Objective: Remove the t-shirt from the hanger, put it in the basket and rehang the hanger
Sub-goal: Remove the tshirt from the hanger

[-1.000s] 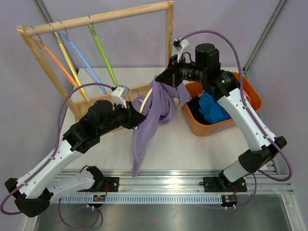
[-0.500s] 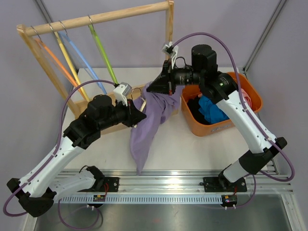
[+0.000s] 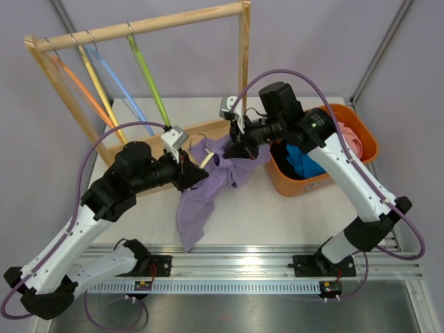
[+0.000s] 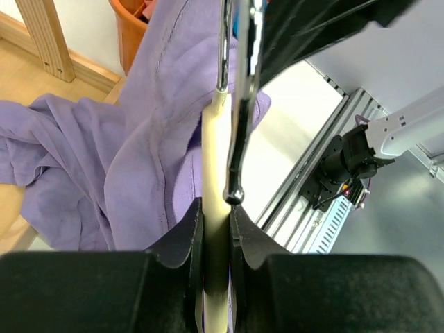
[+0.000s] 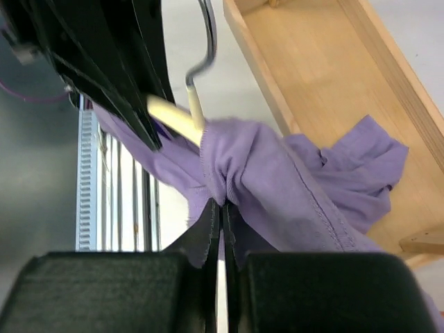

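Note:
The robot's right gripper has only a fold of t-shirt in its fingertips, so it should take the hanger (image 5: 210,130) beside its hook before the left gripper leaves the hanger's arm.
The purple t-shirt (image 3: 200,200) hangs between my two grippers and trails down onto the white table. It is still over a cream hanger (image 3: 206,159) with a metal hook (image 4: 240,104). My left gripper (image 4: 216,211) is shut on the hanger's cream arm (image 4: 214,152), with the shirt (image 4: 139,139) draped to its left. Near the rack's base, my right gripper (image 5: 223,205) is shut on a bunched fold of the t-shirt (image 5: 291,180). The hanger's end (image 5: 177,114) sticks out of the cloth just beyond it. In the top view the right gripper (image 3: 236,148) is just right of the left gripper (image 3: 197,173).
A wooden rack (image 3: 139,28) stands at the back left with several coloured hangers (image 3: 149,76), and its base board (image 5: 326,76) lies under the shirt's far end. An orange bin (image 3: 364,135) of clothes sits at the right. A metal rail (image 3: 243,260) runs along the near edge.
My right gripper has come down and to the left with the shirt's fabric. The shirt has sunk from hanging high to spreading lower over the table. The left arm drew slightly left with the hanger.

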Controlling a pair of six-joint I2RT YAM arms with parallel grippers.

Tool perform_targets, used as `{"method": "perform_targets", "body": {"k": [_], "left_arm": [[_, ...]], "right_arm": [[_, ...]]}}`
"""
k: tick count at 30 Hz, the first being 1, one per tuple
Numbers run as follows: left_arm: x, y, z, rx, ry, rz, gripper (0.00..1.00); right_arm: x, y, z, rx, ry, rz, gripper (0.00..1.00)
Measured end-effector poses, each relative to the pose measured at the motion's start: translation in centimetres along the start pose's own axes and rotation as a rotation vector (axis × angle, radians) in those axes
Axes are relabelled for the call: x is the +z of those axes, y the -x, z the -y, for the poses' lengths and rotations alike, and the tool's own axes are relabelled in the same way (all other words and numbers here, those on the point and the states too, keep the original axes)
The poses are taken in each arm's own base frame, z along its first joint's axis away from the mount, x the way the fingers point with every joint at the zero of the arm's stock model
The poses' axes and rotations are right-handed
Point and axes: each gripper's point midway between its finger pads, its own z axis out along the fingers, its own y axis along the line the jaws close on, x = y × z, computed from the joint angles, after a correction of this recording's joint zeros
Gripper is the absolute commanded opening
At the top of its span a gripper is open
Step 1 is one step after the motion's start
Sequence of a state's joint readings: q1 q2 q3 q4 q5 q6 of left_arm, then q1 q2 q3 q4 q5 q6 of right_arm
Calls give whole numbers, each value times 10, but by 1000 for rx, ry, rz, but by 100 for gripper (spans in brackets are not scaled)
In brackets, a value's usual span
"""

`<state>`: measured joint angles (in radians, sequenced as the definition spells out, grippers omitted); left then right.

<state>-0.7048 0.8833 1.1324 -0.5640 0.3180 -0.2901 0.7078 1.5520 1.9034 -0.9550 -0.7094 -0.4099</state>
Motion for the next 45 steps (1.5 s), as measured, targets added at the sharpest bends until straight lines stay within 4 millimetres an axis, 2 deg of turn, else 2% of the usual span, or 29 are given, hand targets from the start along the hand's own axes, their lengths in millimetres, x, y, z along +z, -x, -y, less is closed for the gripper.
{"method": "perform_targets", "body": {"k": [1,3,4,5,8,11,14,18,21,28,32,35,39,42,45], "left_arm": [[-3,0,1,9,-5,5,0],[-8,0,4,25,-16,8,0],[-9,-1,5,32,-21,5,0],[-10,-2,5,37,-24,1,0],[-10,-5,5,53,-30,-14,0],[-10,-8,7,67,-47,-25,0],[-10,-10,11,84,-77,-36,0],[-5,-17,16,100,-130,-74,0],[-2,-23,20,102,-164,-117,0],[-3,-25,26,115,-208,-143,0],[-5,-25,28,117,-215,-139,0],[-6,-24,28,119,-215,-136,0],[-6,-25,27,125,-209,-139,0],[-7,-30,24,132,-200,-159,0],[-8,-36,20,135,-183,-180,0]], "right_arm": [[-1,-7,1,-19,-7,-27,22],[-4,-17,-1,-50,5,-68,41],[-6,-23,-3,-66,17,-90,58],[-9,-26,-6,-83,29,-108,63],[-18,-25,-13,-164,57,-124,71],[-31,-8,-22,-263,75,-88,76],[-46,11,-34,-374,91,-30,86],[-54,19,-48,-494,138,15,86],[-45,21,-47,-526,196,30,83],[2,23,-9,-560,246,25,72],[14,14,-1,-553,259,2,66],[14,16,-3,-559,262,5,65],[9,16,-6,-518,246,-9,69],[-2,16,-11,-471,214,-26,71],[-13,24,-19,-489,199,-9,73]]}}
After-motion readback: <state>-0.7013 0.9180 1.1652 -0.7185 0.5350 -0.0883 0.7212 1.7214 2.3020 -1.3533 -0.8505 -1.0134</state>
